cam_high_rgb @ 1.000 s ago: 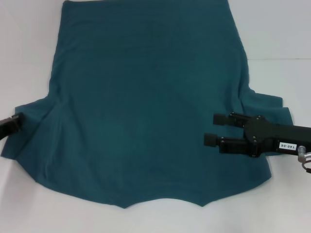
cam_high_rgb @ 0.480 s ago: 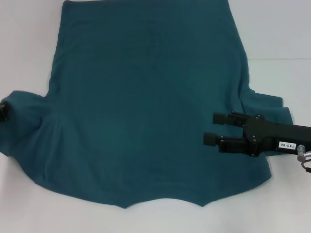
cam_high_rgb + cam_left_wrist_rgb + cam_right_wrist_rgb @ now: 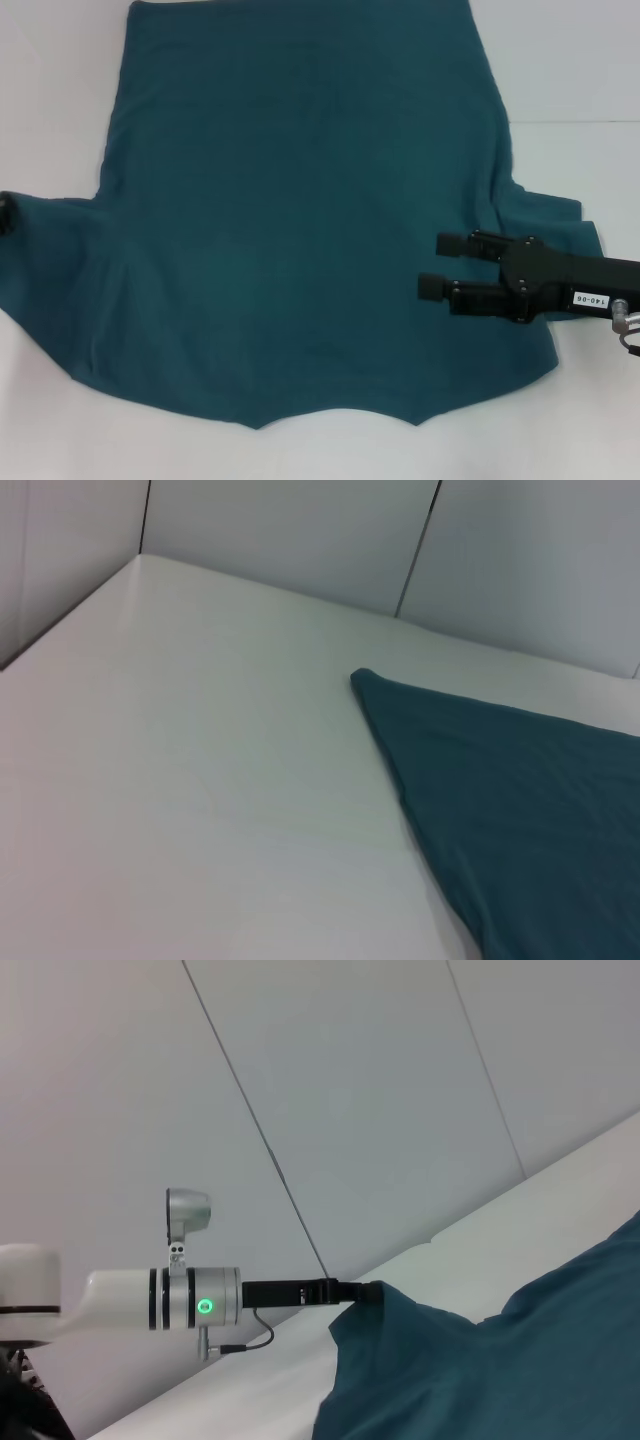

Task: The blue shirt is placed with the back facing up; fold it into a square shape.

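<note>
The robot's left gripper will release the sleeve's cuff flat on the back of the blue shirt, just inward of that sleeve's seam (image 3: pixel 238 243).
The blue shirt (image 3: pixel 300 220) lies spread on the white table (image 3: pixel 560 60), hem far, neck edge near. My left gripper (image 3: pixel 4 214) is at the far left edge of the head view, shut on the left sleeve. The right wrist view shows it (image 3: pixel 352 1293) holding the sleeve (image 3: pixel 400 1330) lifted off the table. My right gripper (image 3: pixel 436 265) hovers over the shirt's right side near the right sleeve (image 3: pixel 555 225), fingers apart and empty. The left wrist view shows a far corner of the shirt (image 3: pixel 500 780).
The white table (image 3: pixel 200 780) extends beyond the shirt on the left and ends at grey wall panels (image 3: pixel 300 530) at the back. A cable (image 3: pixel 628 335) hangs off the right arm at the right edge.
My left gripper lifted the left sleeve end up and outward toward the left edge. The right arm has not moved.
</note>
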Controlling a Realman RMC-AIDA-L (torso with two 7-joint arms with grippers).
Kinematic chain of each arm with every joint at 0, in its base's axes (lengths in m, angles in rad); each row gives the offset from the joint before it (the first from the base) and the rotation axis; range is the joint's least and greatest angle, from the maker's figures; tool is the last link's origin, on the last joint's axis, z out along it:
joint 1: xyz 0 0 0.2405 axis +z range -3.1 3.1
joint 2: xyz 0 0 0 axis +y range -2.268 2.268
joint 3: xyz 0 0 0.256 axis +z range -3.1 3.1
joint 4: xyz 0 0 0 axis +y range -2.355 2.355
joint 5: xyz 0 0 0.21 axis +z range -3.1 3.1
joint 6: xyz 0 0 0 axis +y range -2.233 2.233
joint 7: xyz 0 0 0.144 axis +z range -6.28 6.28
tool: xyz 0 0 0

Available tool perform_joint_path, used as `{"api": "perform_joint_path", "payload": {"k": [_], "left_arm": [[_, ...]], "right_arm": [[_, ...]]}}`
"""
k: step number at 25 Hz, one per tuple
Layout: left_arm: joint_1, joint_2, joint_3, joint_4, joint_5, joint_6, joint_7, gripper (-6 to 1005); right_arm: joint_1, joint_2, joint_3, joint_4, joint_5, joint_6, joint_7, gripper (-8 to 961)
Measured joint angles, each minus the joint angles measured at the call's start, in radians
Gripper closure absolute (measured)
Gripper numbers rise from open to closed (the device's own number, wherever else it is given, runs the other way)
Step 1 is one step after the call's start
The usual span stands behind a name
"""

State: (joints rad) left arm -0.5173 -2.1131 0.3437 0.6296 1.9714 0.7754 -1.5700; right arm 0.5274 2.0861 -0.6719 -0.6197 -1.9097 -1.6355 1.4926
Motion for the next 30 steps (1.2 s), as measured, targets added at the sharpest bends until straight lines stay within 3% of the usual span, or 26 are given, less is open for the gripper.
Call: {"api": "perform_joint_path", "payload": {"k": [12, 15, 16, 20, 30], "left_arm": [[0.006, -0.005, 0.015, 0.014, 0.001, 0.054, -0.024, 993], [0.026, -0.013, 0.035, 0.05, 0.0, 0.185, -0.083, 987], [0.034, -0.022, 0.046, 0.081, -0.004, 0.275, -0.116, 985], [0.033, -0.051, 0.062, 0.138, -0.012, 0.417, -0.152, 977], [-0.039, -0.053, 0.124, -0.029, -0.086, 0.474, -0.152, 956]], "right_arm": [[0.0, 0.0, 0.0, 0.0, 0.0, -0.002, 0.0, 54], [0.0, 0.0, 0.0, 0.0, 0.0, -0.002, 0.0, 55], [0.0, 0.0, 0.0, 0.0, 0.0, -0.002, 0.0, 55], [0.0, 0.0, 0.0, 0.002, 0.0, 0.0, 0.0, 56], [0.003, 0.0, -0.004, 0.009, 0.0, 0.0, -0.006, 58]]}}
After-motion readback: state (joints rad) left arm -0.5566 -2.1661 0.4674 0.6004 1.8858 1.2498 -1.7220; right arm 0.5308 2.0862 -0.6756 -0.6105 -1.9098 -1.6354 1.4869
